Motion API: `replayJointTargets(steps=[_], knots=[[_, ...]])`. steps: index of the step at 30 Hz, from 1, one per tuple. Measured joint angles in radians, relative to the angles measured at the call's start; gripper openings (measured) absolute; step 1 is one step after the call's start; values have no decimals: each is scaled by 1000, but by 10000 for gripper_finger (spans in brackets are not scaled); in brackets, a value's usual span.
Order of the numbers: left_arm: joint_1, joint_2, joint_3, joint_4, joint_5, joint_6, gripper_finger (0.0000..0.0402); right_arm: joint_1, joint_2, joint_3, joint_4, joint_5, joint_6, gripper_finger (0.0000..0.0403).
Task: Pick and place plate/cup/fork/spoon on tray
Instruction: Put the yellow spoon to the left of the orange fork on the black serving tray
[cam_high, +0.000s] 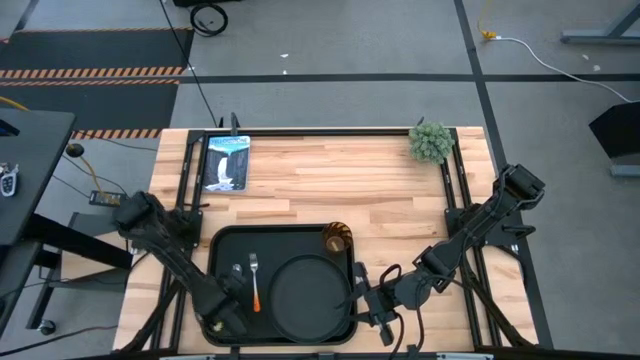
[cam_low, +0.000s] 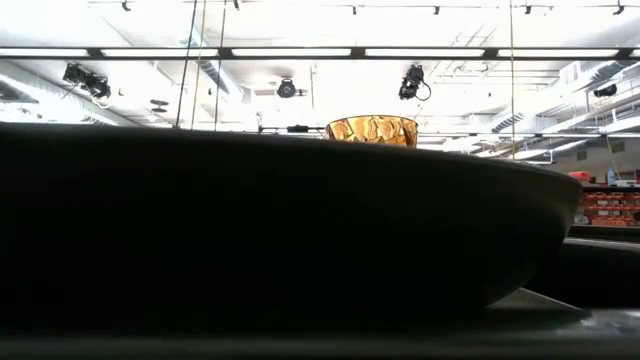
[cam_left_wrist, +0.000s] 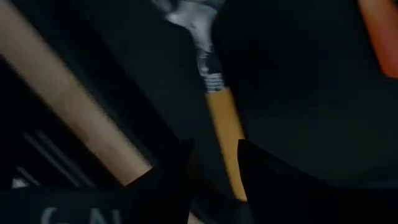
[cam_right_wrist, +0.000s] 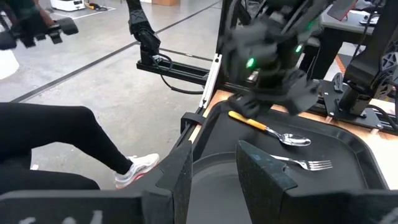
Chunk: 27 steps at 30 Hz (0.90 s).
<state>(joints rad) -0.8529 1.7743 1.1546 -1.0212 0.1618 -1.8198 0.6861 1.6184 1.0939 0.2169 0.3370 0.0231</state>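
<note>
The robot's left gripper is crooked near the end of the spoon's handle, so it should open, straighten and grip the handle closer to the spoon's bowl (cam_left_wrist: 220, 112).
The black tray (cam_high: 222, 240) lies at the table's near edge. The black plate (cam_high: 310, 290) lies flat on its right half. The amber cup (cam_high: 337, 238) stands upright in the tray's far right corner and shows in the low view (cam_low: 372, 130). The fork (cam_high: 255, 283) lies flat on the tray left of the plate. The spoon (cam_right_wrist: 270, 129) lies left of the fork. My left gripper (cam_high: 225, 316) is low over the tray's near left corner, open above the spoon. My right gripper (cam_high: 360, 297) is at the plate's right rim, fingers close together, with nothing between them. My left gripper is above the spoon's yellow-orange handle (cam_left_wrist: 225, 146), near the free end. The fingers come slanting down from the table's left, further back, and are just over the handle. The bowl (cam_right_wrist: 292, 139) rests on the tray floor. My right gripper is just over the plate's right rim (cam_right_wrist: 214, 163); I cannot tell whether it touches it.
A small green plant (cam_high: 430, 142) stands at the far right of the table and a picture card (cam_high: 226, 162) at the far left. A person's legs (cam_right_wrist: 74, 134) show on the floor beyond the table's near edge. The dark tray fills most of the low view.
</note>
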Motion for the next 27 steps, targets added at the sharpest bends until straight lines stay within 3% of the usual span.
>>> replayJointTargets(steps=[8,15,22,27], knots=[[-92,-272,-176,115,-291,-245,124,0,0,0,-1,0,0,130],[-113,-295,-348,440,-250,-350,122,0,0,0,-7,0,0,130],[-52,-289,-348,446,-191,-342,182,0,0,0,-6,0,0,130],[-11,-230,-320,403,-123,-284,189,0,0,0,-7,0,0,130]])
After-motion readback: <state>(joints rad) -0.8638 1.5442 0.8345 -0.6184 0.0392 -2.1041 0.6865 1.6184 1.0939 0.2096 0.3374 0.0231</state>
